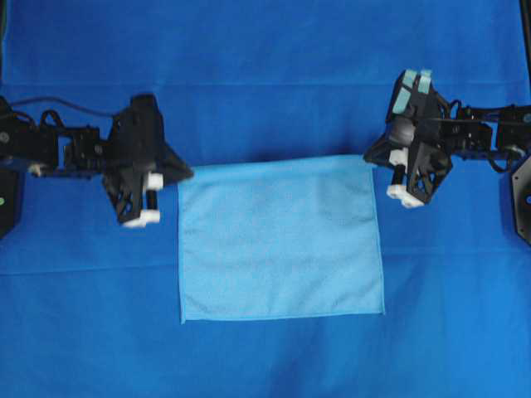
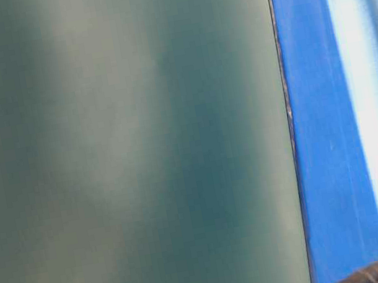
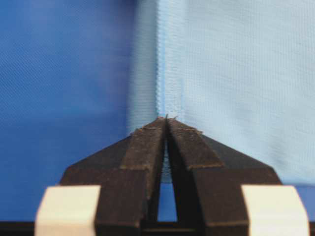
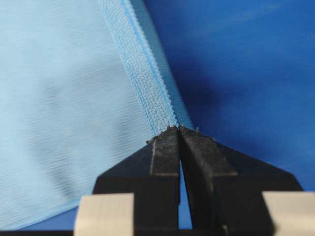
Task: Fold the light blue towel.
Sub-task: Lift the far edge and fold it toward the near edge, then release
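Note:
I will release the light blue towel's far hem from my right gripper over the towel's near corner on my right gripper's side (image 1: 378,307).
The light blue towel (image 1: 280,240) lies spread as a rectangle on the table in the overhead view, its far edge running between the two grippers. My left gripper (image 1: 184,172) is at the towel's far left corner. In the left wrist view its jaws are shut on the stitched hem (image 3: 167,101) at the left gripper (image 3: 166,120). My right gripper (image 1: 371,158) is at the far right corner. The right wrist view shows the right gripper (image 4: 178,129) shut on the hem (image 4: 142,73) of the towel (image 4: 59,108).
A deep royal-blue cloth (image 1: 265,50) covers the whole table under the towel. Black arm mounts stand at the left edge (image 1: 7,203) and right edge (image 1: 523,199). The table-level view is blurred, showing a greenish wall (image 2: 125,153) and a strip of blue cloth (image 2: 322,125).

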`<state>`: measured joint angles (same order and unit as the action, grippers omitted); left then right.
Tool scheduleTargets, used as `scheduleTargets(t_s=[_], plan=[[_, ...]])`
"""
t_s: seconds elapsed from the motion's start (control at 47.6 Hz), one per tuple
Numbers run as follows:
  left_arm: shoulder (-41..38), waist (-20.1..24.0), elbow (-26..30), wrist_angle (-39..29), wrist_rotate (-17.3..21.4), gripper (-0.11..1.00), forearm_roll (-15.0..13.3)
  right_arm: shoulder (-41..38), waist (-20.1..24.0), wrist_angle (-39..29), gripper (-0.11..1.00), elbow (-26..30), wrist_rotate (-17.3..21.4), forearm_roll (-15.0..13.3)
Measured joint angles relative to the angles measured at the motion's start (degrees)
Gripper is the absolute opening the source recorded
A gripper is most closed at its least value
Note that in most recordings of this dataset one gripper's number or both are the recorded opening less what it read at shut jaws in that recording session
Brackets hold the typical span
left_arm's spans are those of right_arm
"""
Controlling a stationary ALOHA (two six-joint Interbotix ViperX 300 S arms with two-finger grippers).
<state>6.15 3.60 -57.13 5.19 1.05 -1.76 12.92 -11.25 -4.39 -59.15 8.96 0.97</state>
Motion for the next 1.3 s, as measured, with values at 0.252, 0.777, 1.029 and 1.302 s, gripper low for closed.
scheduleTargets(t_s=[0.252, 0.777, 1.029, 1.302], plan=[[-0.6, -8.7, 1.6, -0.7, -5.1, 0.01, 0.0, 0.6, 11.5, -1.3, 0.02, -1.1, 9.0, 0.2], [-6.1, -23.6, 9.0, -3.7, -16.1, 0.01, 0.0, -1.8, 29.7, 0.9, 0.02, 0.5, 23.7, 0.2], [-7.2, -25.5, 10.3, -6.0, -16.7, 0.01, -0.1, -4.6, 33.2, 0.9, 0.02, 3.4, 24.4, 0.2], [-7.6, -25.6, 10.4, -6.3, -16.7, 0.01, -0.1, -5.2, 33.7, 0.7, 0.02, 4.0, 26.8, 0.3]])
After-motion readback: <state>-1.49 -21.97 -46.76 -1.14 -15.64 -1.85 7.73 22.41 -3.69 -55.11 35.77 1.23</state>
